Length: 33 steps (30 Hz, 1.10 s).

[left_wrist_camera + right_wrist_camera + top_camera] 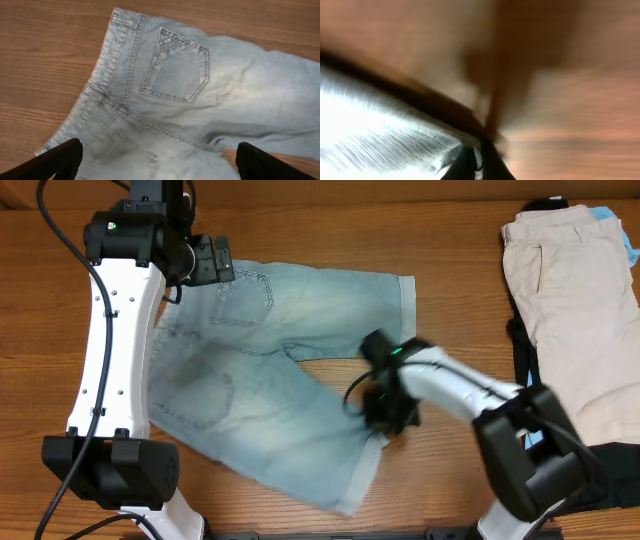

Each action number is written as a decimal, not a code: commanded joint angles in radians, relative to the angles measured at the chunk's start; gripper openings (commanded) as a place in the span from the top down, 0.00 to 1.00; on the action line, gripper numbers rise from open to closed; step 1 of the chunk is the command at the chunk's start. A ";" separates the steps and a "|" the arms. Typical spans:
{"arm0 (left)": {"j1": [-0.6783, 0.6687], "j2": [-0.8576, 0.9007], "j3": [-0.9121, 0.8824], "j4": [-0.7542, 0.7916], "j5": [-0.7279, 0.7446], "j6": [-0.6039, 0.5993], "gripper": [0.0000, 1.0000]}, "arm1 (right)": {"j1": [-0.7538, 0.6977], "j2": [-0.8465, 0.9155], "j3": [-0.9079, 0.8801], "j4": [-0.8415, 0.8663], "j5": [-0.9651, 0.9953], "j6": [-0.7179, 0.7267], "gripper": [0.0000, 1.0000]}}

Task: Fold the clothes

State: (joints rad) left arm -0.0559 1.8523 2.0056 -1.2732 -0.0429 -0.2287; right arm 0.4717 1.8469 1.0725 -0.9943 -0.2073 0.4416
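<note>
My left gripper is to move next. It should go to the near corner of the denim shorts' waistband (152,413) (41,151), to the left of the near back pocket, and close there.
Faded light-blue denim shorts (250,380) lie spread on the wooden table, back pockets up and legs pointing right. My left gripper (215,260) hovers over the waistband end. In the left wrist view it is open (160,165), empty, above the denim (180,75). My right gripper (388,415) is low at the near leg's edge. The blurred right wrist view shows its fingers (480,160) shut on a fold of denim (380,125).
Beige shorts (575,310) lie at the far right on a black garment (520,345), with a sky-blue garment (605,213) showing at the top corner. Bare wooden table (450,260) lies between the two piles.
</note>
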 commanded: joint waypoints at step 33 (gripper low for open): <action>-0.009 -0.513 -0.539 -0.353 -0.204 -0.985 0.00 | -0.242 -0.654 0.236 -0.338 -0.003 -0.062 0.00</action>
State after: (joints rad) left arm -0.0593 1.4277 1.6859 -1.6787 -0.1574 -0.8661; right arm 0.1856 1.2694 1.4216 -1.3731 -0.2363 0.2935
